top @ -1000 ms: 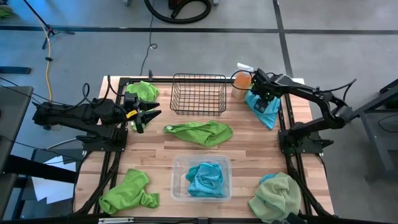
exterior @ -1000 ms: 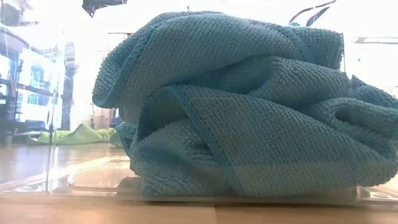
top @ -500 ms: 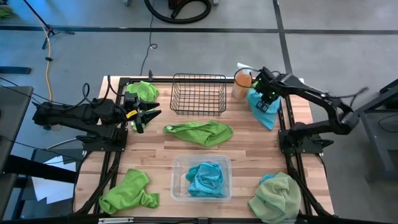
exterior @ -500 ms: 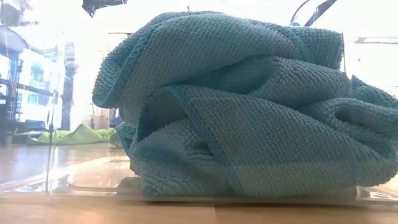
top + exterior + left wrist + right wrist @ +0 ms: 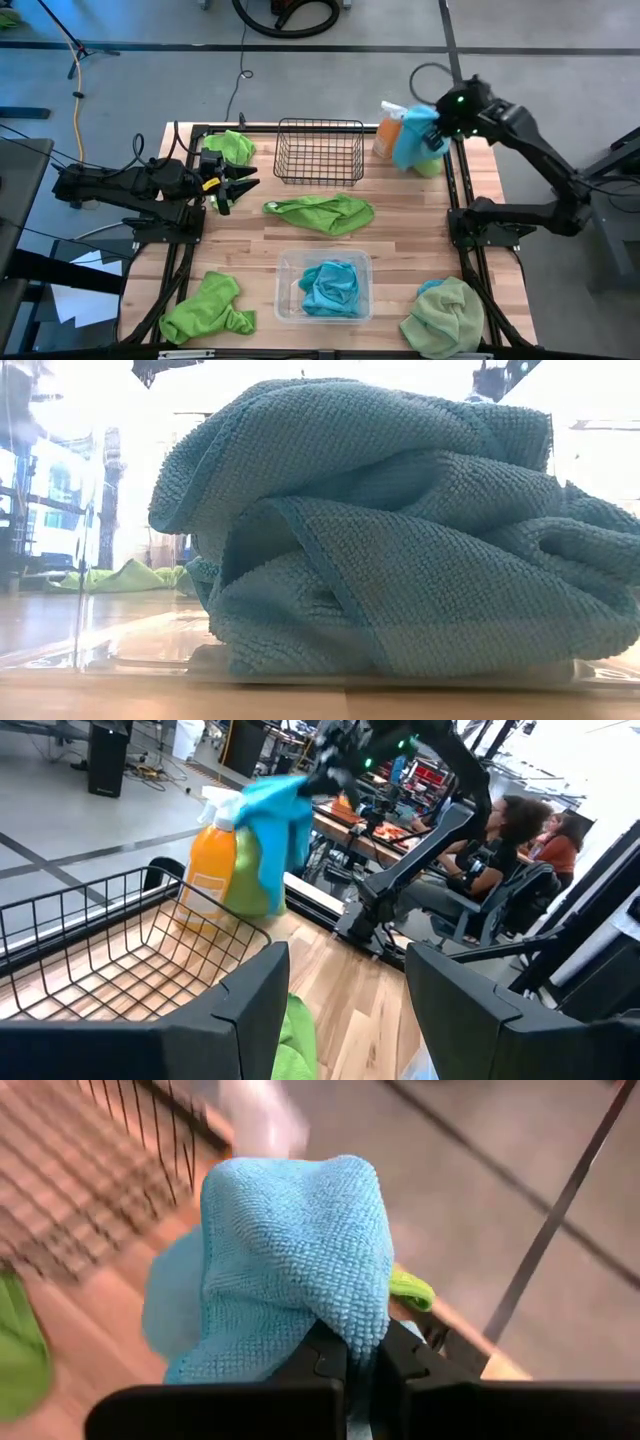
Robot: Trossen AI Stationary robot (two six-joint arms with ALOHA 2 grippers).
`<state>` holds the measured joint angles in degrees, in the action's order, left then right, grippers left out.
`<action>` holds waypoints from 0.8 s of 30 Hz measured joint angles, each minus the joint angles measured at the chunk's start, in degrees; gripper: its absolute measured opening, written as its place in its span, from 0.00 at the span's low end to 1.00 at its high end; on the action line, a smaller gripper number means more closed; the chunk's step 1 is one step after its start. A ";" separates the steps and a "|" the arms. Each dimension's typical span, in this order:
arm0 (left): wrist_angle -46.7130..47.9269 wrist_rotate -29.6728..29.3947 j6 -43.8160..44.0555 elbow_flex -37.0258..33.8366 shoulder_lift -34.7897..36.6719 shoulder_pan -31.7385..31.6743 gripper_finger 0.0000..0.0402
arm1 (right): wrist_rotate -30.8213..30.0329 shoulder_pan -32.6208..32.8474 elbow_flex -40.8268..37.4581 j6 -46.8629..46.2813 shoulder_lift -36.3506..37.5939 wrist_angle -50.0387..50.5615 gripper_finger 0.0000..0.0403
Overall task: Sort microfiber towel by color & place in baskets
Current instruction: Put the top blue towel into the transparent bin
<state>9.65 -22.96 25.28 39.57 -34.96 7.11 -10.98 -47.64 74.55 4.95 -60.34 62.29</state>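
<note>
The lime green towel hangs together with the blue towel from my right gripper, so I should set both down and take the blue one alone point(image 5: 409, 143).
My right gripper point(image 5: 436, 127) is raised over the table's far right corner, shut on a turquoise blue microfiber towel point(image 5: 412, 140) that hangs beside the orange spray bottle point(image 5: 388, 131). A lime green towel point(image 5: 430, 166) hangs beneath it, lifted along with it. My left gripper point(image 5: 238, 185) waits open at the left, level, touching nothing. The black wire basket point(image 5: 320, 150) stands at the far middle. The clear tub point(image 5: 285, 262) near the front holds another blue towel point(image 5: 400, 530). A lime green towel point(image 5: 322, 212) lies between the baskets. My right gripper pinches a bunched fold of the blue towel point(image 5: 340, 1315) between its two fingers, which slant downward from above. The cloth bulges out past the fingertips and hangs slack below them point(image 5: 280, 820), lifted clear of the table.
More lime green towels lie at the far left point(image 5: 230, 145) and the near left corner point(image 5: 205, 308). A pale sage green one point(image 5: 445, 315) sits at the near right corner. People sit at desks beyond the table in the left wrist view.
My right gripper has shut on the blue towel at the far right corner, risen and tipped. The towel has come up off the table and hangs clear, bringing along the lime green towel that lay under it.
</note>
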 joint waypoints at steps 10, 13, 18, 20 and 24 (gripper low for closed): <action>0.00 0.00 0.02 0.00 0.00 0.00 0.47 | 0.59 0.00 11.73 -1.21 -0.02 -0.46 0.00; 0.00 0.01 0.03 0.00 0.00 0.00 0.47 | 0.71 0.02 11.14 -1.53 -0.07 0.04 0.00; 0.00 0.04 0.10 0.00 -0.01 0.00 0.47 | -0.10 0.04 8.47 -2.89 -0.06 7.93 0.00; 0.00 0.04 0.11 0.00 0.00 -0.01 0.47 | -0.57 0.02 6.31 -3.79 0.26 10.51 0.00; -0.71 -1.68 0.89 0.02 -0.80 -0.02 0.47 | 0.49 0.02 1.14 -5.38 2.32 10.86 0.00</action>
<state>8.94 -24.64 26.17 39.60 -35.76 7.09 -10.49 -47.62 75.69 -0.43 -58.02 73.14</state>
